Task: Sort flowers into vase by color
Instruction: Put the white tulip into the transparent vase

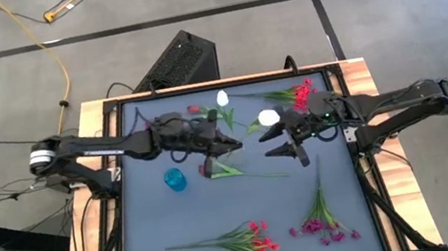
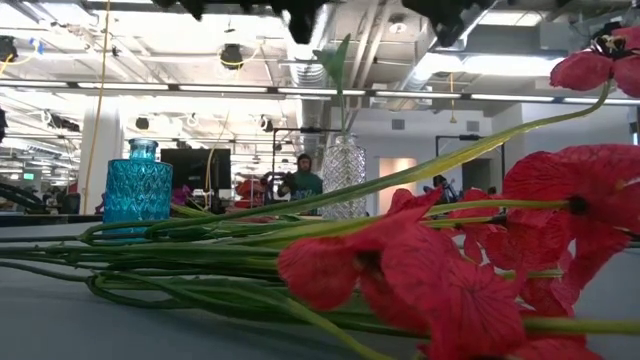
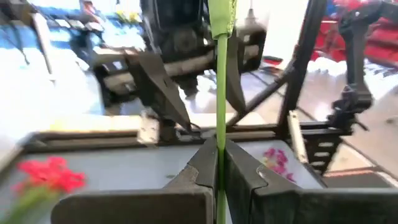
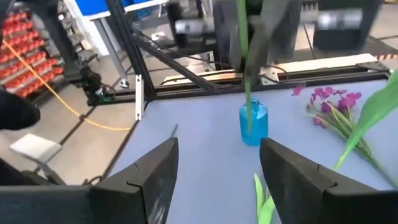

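I have the green stem in my left gripper close to its lower end, so next I steady the stem with my right gripper while my left gripper takes it higher up (image 3: 221,115).
My left gripper (image 1: 225,146) is above the middle of the table, shut on a green flower stem (image 3: 219,93) that stands upright in it. The left wrist view shows a leaf at the stem's top; no blossom shows on it. My right gripper (image 1: 287,149) is open, level, a short way to the right and facing the left one. It touches nothing. In the right wrist view the stem (image 4: 244,74) hangs in front of the blue vase (image 4: 253,124). That blue vase (image 1: 175,180) stands left of centre. A clear vase (image 2: 343,176) stands farther back. My left gripper pinches the green stem (image 3: 219,140) between its two fingers, which come level from the table's left and lie across it. The stem is upright and lifted, running up past the fingers (image 3: 199,168) and hanging down below them. Its lower end is hidden in the left wrist view.
A red-blossom sprig (image 1: 244,241) and a magenta sprig (image 1: 322,218) lie near the table's front edge. Another red cluster (image 1: 297,94), a white bud (image 1: 222,99) and a tulip bud (image 1: 194,109) lie at the far side. A leafy sprig (image 1: 240,171) shows by the blue vase.
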Robot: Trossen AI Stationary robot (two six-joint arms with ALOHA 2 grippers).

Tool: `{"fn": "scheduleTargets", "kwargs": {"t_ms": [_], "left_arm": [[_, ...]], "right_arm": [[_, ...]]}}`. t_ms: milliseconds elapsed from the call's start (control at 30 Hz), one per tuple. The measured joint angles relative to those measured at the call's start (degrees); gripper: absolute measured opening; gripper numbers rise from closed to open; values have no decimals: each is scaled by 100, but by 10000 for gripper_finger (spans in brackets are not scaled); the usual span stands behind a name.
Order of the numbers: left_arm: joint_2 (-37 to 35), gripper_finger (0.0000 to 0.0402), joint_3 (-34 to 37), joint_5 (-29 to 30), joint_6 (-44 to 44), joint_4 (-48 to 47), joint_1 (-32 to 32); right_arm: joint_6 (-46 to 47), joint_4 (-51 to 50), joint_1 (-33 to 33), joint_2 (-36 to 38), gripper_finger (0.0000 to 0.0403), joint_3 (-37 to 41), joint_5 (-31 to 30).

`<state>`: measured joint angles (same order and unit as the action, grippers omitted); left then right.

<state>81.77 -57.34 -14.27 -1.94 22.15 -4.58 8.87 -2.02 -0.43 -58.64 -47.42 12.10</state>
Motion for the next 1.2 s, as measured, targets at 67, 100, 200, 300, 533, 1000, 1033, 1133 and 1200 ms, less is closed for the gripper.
{"fn": "scheduleTargets", "kwargs": {"t_ms": [67, 100, 200, 300, 533, 1000, 1033, 1133, 1200], "left_arm": [[-222, 0, 29, 383, 164, -8, 136], [-279, 0, 68, 609, 221, 150, 226], [-299, 0, 233, 1021, 285, 857, 524], [-109, 0, 339, 1387, 341, 1677, 812], [646, 0, 483, 2237, 556, 3036, 1178], [661, 0, 474, 2270, 551, 3292, 1170], [661, 0, 474, 2274, 553, 3297, 1170], [661, 0, 474, 2290, 549, 3283, 1161], [661, 1, 472, 2290, 575, 3243, 1167]], "right_arm": [[-127, -42, 53, 18, 248, 11, -61], [-203, 101, 107, -15, 247, 59, -153], [-364, 913, 234, -242, 242, 300, -439], [-505, 1878, 327, -619, 238, 404, -472], [-738, 3515, 583, -1517, 230, 337, -481], [-748, 3569, 517, -1669, 121, 205, -1113], [-754, 3571, 509, -1669, 99, 205, -1111], [-797, 3565, 515, -1669, 31, 205, -1104], [-788, 3560, 516, -1669, 19, 205, -1085]]}}
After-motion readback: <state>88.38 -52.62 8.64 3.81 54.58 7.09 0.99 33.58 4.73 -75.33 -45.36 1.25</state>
